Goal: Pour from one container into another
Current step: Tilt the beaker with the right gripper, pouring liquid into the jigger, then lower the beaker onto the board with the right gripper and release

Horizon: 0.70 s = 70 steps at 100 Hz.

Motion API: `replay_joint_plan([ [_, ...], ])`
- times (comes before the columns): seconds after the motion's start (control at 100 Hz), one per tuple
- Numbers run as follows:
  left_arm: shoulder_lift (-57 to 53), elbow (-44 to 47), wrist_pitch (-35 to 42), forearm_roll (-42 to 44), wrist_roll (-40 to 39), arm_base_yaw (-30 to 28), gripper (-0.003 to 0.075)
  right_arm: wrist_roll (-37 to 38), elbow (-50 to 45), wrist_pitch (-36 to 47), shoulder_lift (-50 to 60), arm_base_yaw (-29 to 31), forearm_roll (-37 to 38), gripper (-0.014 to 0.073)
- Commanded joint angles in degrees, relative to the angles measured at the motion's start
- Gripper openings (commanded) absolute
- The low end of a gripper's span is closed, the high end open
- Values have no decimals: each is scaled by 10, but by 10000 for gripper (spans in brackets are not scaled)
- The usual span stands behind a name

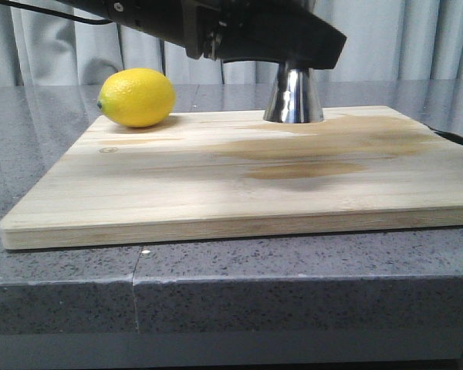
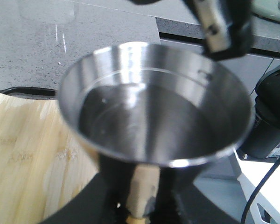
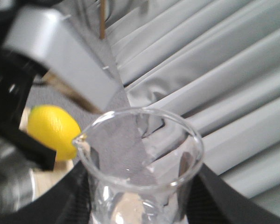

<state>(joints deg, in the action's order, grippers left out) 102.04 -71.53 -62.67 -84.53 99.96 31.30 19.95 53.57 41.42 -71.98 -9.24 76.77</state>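
Next, my right gripper releases the glass cup, now tilted between its fingers, near the board's far edge, beside the jigger point(image 1: 345, 119), away from the lemon.
The steel jigger point(image 1: 293, 96) is held above the wooden board point(image 1: 216, 177), only its lower cone showing under a black arm. In the left wrist view its upper cup point(image 2: 154, 102) fills the frame and holds clear liquid. My left gripper point(image 2: 142, 196) is shut on the jigger's waist, with black fingers point(image 2: 112, 186) on both sides. The clear glass cup point(image 3: 140, 158) sits between the fingers of my right gripper point(image 3: 140, 205), which is shut on it, spout towards the lemon. The cup is tilted and looks nearly empty. It is hidden in the front view.
A yellow lemon point(image 1: 136, 97) lies at the board's far left corner, also visible as the lemon point(image 3: 53, 130) past the cup. Darker wet-looking patches point(image 1: 316, 154) mark the board in front of the jigger. Grey curtains hang behind the stone counter point(image 1: 216, 270).
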Motion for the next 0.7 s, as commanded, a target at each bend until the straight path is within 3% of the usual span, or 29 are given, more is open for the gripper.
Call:
replay_joint_plan([
  [0.0,-25,-19,-13,-44,3,3,-19,66,21,-2,18,1,-62,216],
  [0.32,-25,-19,-10,-44,5,3,-20,139,20,-53,-17,19,-149,216],
  [0.47,-25,-19,-10,-44,5,3,-19,143,20,-26,-69,50,-207,216],
  [0.69,-25,-19,-10,-40,5,3,-19,143,20,35,-160,91,-228,216],
])
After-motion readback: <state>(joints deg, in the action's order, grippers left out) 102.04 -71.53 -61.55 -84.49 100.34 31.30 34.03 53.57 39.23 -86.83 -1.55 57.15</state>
